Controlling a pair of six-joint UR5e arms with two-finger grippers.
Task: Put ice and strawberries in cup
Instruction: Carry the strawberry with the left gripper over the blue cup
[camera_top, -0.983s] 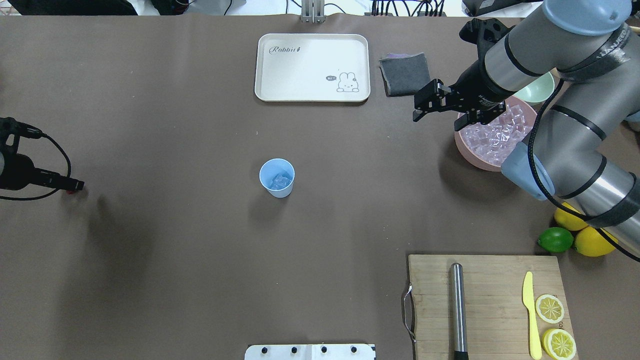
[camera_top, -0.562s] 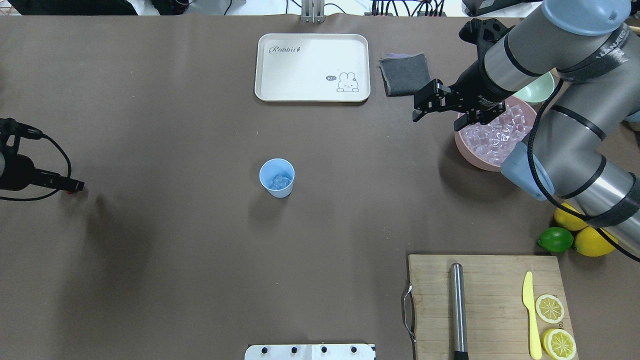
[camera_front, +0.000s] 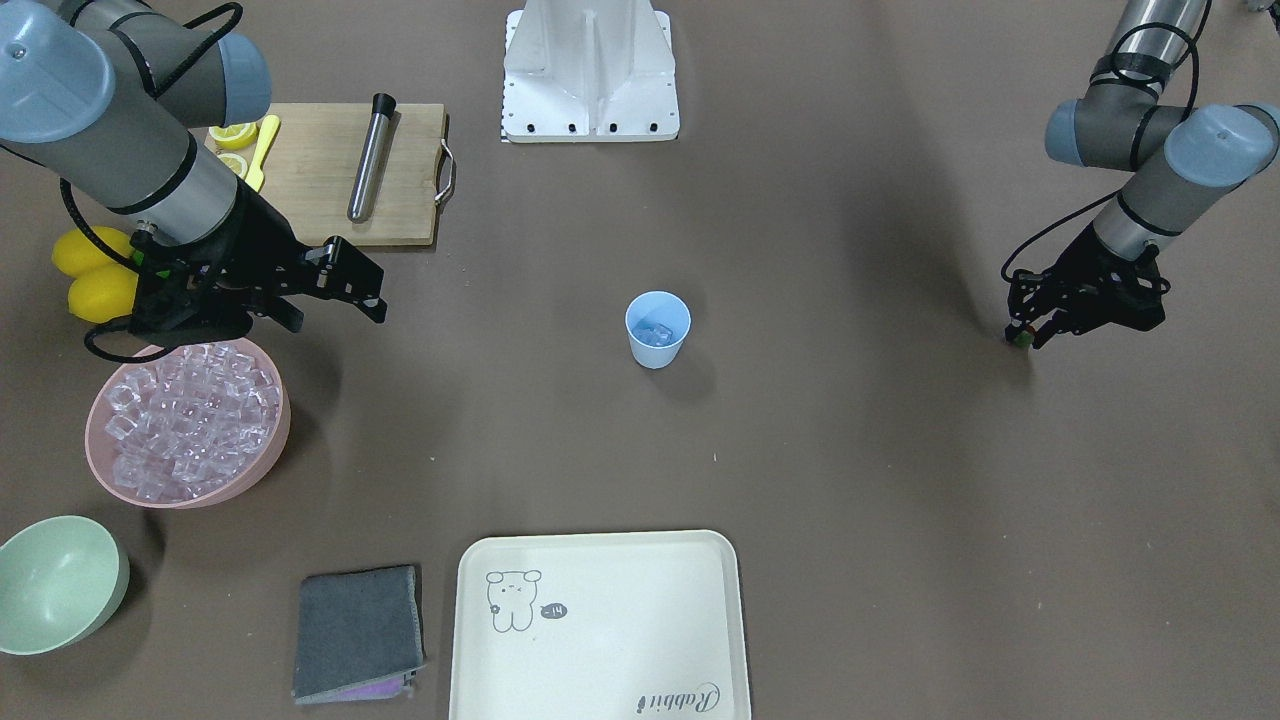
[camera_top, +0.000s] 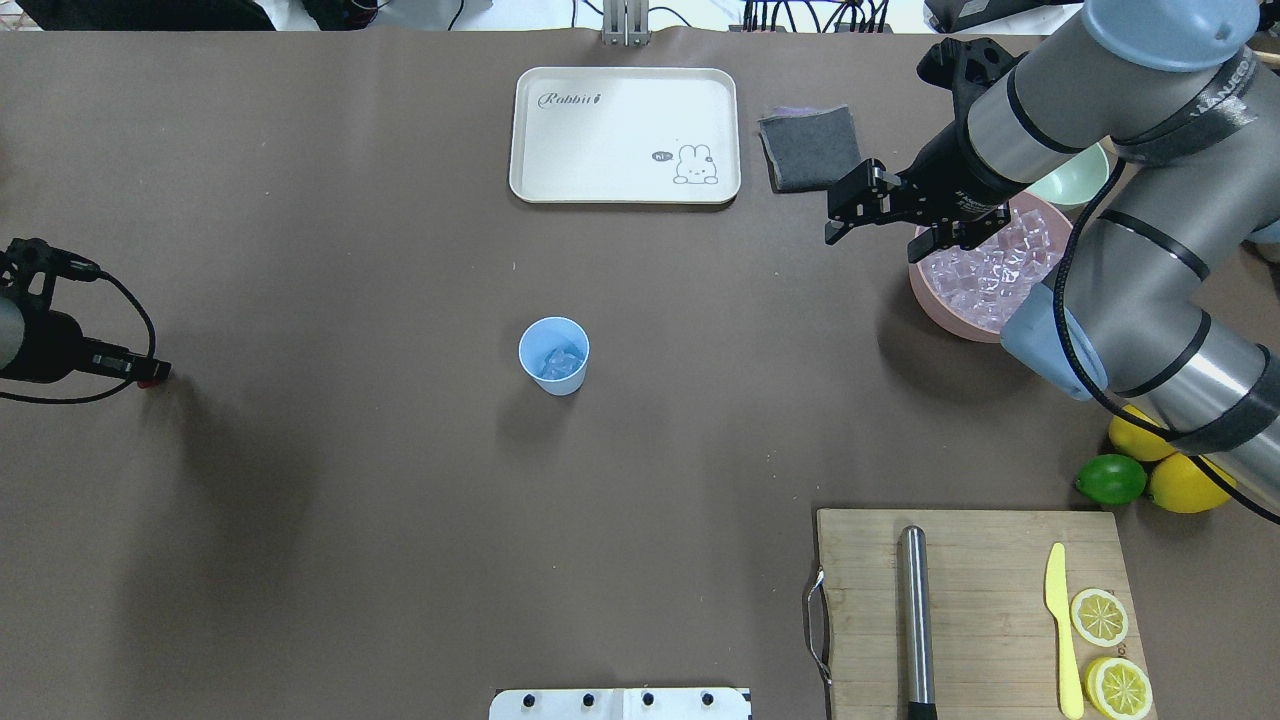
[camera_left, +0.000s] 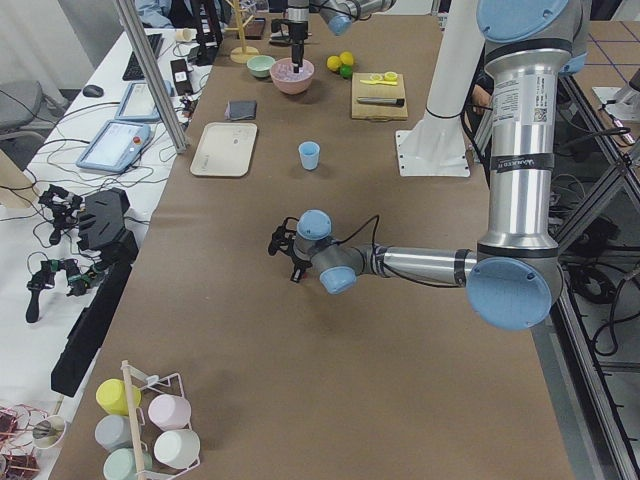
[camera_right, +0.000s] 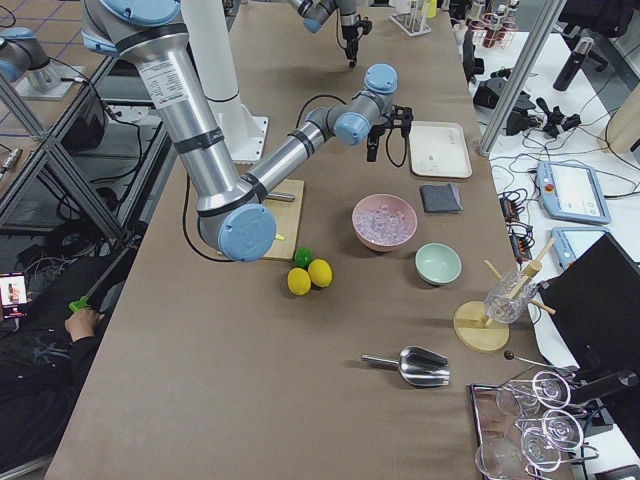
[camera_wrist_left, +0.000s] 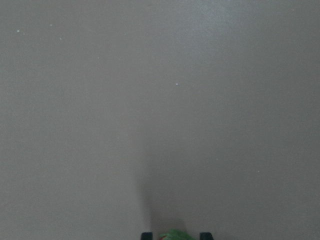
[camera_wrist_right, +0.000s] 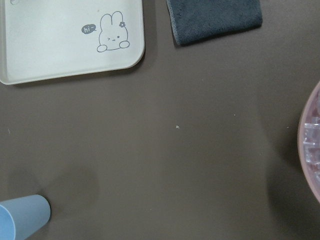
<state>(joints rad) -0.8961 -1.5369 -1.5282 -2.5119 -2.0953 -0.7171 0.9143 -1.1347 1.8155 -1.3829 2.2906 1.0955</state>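
Observation:
My left gripper is going to release the strawberry on top of the ice cubes inside the light blue cup (camera_front: 667, 334).
The light blue cup (camera_top: 553, 355) stands mid-table with a few ice cubes inside; it also shows in the front view (camera_front: 658, 329) and at the right wrist view's lower left corner (camera_wrist_right: 20, 220). More ice (camera_top: 985, 265) fills the pink bowl (camera_top: 925, 295). My right gripper (camera_top: 880, 232) is open and empty, just left of that bowl's rim. My left gripper (camera_top: 150, 374) at the far left is shut on the strawberry (camera_front: 1021, 340), low over the table. The berry's green top (camera_wrist_left: 175, 235) shows between the fingertips in the left wrist view.
A cream rabbit tray (camera_top: 625, 135) and a grey cloth (camera_top: 810, 148) lie at the far side. A pale green bowl (camera_front: 55, 580) sits beyond the pink bowl. A cutting board (camera_top: 985, 600) holds a metal rod, a yellow knife and lemon halves. A lime (camera_top: 1110, 480) and lemons (camera_top: 1185, 483) lie beside it.
My left wrist has shifted slightly with the strawberry still gripped. The right arm has edged very slightly away from the pink bowl. The cup has not moved.

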